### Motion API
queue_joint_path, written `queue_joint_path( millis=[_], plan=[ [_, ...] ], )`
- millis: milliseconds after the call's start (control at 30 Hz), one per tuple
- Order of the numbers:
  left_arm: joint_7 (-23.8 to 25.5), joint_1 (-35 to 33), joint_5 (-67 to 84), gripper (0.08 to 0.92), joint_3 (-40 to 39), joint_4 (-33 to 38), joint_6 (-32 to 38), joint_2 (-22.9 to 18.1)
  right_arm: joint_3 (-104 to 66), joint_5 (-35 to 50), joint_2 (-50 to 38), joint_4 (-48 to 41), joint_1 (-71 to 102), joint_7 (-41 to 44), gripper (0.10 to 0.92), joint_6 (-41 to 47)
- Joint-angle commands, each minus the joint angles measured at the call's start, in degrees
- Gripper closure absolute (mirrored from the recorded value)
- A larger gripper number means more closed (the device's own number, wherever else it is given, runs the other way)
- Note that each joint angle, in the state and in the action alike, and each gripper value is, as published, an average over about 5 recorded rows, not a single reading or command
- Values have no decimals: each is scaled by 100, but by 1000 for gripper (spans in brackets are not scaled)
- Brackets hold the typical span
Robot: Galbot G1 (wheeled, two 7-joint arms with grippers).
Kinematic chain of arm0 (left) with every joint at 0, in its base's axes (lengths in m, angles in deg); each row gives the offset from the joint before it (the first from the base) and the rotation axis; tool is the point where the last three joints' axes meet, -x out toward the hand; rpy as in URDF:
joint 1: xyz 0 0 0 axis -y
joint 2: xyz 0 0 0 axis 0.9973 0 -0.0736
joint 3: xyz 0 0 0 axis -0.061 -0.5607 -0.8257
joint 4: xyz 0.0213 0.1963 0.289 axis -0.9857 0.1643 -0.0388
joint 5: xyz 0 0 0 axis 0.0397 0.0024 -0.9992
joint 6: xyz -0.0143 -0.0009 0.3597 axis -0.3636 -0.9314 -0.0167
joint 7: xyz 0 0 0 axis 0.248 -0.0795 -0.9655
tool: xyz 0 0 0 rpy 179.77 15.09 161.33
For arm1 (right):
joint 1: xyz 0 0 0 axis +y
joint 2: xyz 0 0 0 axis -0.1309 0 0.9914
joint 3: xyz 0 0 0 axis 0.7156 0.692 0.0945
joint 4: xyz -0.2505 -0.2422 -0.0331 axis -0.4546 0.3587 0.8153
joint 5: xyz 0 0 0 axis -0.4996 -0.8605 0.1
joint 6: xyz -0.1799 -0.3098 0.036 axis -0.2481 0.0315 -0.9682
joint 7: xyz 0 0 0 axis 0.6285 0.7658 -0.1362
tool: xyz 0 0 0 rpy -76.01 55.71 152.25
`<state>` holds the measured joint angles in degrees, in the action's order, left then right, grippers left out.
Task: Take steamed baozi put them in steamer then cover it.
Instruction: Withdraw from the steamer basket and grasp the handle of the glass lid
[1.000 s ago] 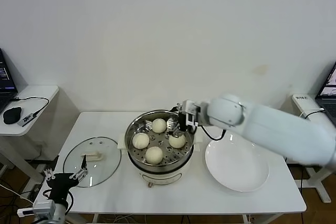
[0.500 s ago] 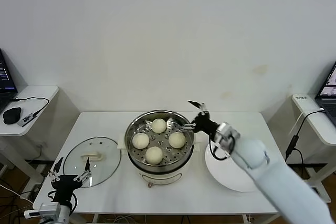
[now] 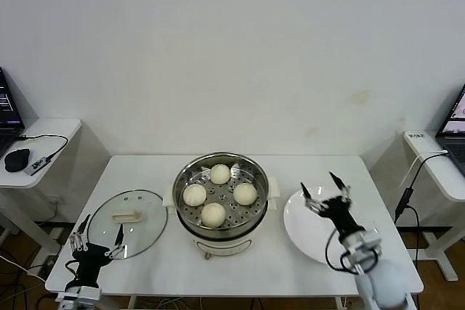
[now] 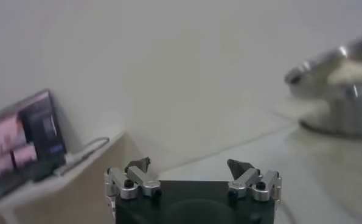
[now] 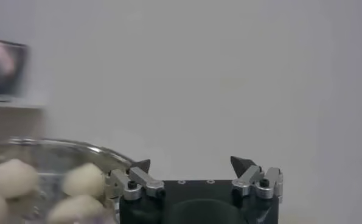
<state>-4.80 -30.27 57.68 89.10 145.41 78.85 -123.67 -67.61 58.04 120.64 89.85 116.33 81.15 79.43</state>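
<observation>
My left gripper needs to move to the glass cover next. It should then close on its cream bar handle (image 3: 117,216), at the end farthest from the steamer.
Several cream-white baozi (image 3: 220,173) (image 5: 83,179) sit on the perforated tray inside the shiny steel steamer (image 3: 254,210) at the table's middle. The glass cover (image 3: 128,213) with its cream bar handle lies flat on the table to the steamer's left. My right gripper (image 3: 324,188) is open and empty, held over the white plate (image 3: 320,241) to the right of the steamer. My left gripper (image 3: 98,231) is open and empty at the table's front left corner, just in front of the cover. In the left wrist view the steamer (image 4: 342,91) shows far off.
A side table with a black mouse (image 3: 17,159) and cables stands at far left, with a laptop (image 4: 25,143) on it. Another side table with a laptop edge (image 3: 456,125) stands at far right. The white wall is behind the table.
My right arm has drawn back from the steamer's right rim and moved over the white plate. My left gripper has turned and shifted slightly right near the cover.
</observation>
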Motion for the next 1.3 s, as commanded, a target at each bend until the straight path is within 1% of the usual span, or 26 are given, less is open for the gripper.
queue_joint_path(
  millis=[33,300,633,1300],
  plan=[
    [-19,479,-3234,177,-84,-1391,422,546,-1280,-355,1109,321,1340,-119,203,-243],
    [-157,1050,-3842,177,-363,-2159,510,770,-1273,-446,1221,427,1490,-155,203,-276],
    [-172,1548,-3912,177,-601,-2319,485,861,-1265,-568,1310,293,1545,-147,203,-327],
    [-84,2580,-3901,177,-1171,-3026,442,979,-1236,-788,1398,60,1544,-101,203,-347]
  ],
)
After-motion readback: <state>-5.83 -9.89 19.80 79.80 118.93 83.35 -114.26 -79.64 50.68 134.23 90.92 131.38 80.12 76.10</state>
